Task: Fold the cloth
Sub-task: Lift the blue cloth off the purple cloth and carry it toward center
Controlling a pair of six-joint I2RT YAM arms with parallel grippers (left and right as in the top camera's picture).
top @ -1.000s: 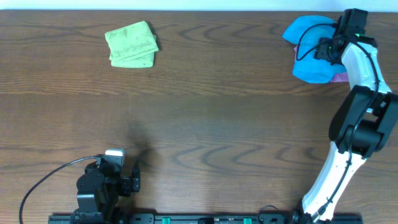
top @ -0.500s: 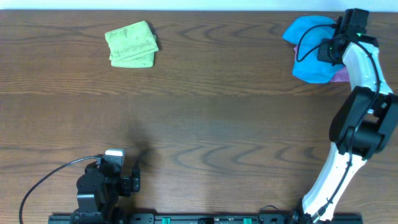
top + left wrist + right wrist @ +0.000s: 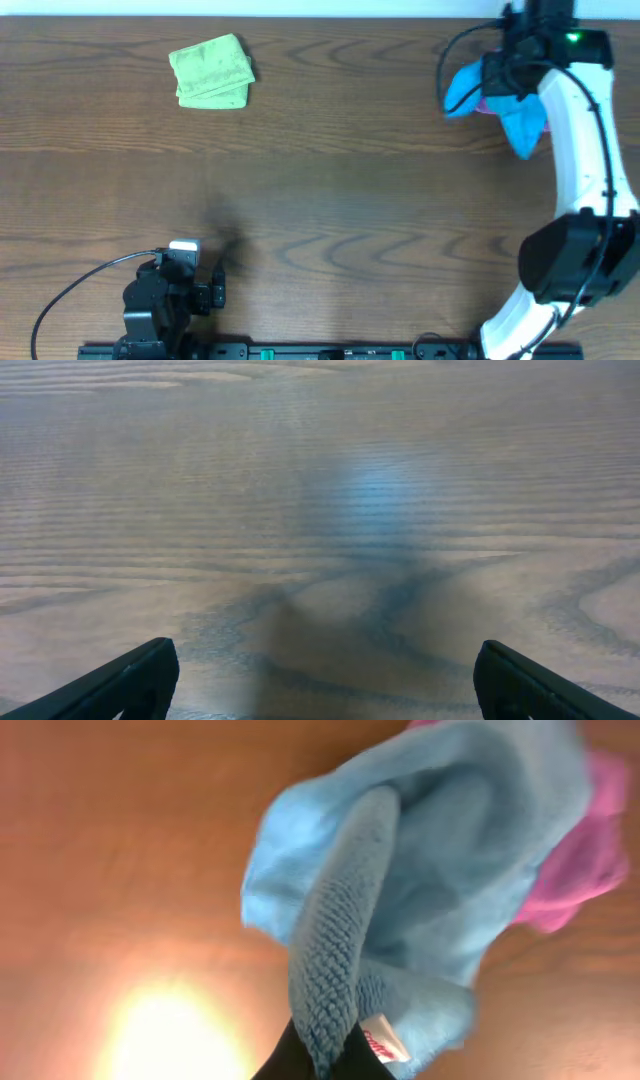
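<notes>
The blue cloth, now lifted above the pink cloth, will be let go by my right gripper on the bare wood (image 3: 367, 190) around the middle of the table.
A blue cloth (image 3: 520, 118) hangs bunched at the table's far right, lifted off the wood. My right gripper (image 3: 503, 72) is shut on a fold of it. In the right wrist view the blue cloth (image 3: 400, 910) drapes away from the pinched ridge at my right gripper (image 3: 325, 1065), a small white label showing beside the jaws. A pink cloth (image 3: 585, 860) lies under it on the table. My left gripper (image 3: 320, 690) sits low at the near left of the table, open, with only bare wood between its fingers (image 3: 130, 680).
A folded green cloth (image 3: 211, 70) lies at the far left of the table (image 3: 330, 190). A black cable (image 3: 80, 285) loops beside the left arm's base at the near edge. The right arm's white links (image 3: 580, 150) stretch along the right side.
My right gripper closed on the blue cloth and pulled it up and leftward; the cloth, flat a second ago, now hangs gathered. The left arm has not moved.
</notes>
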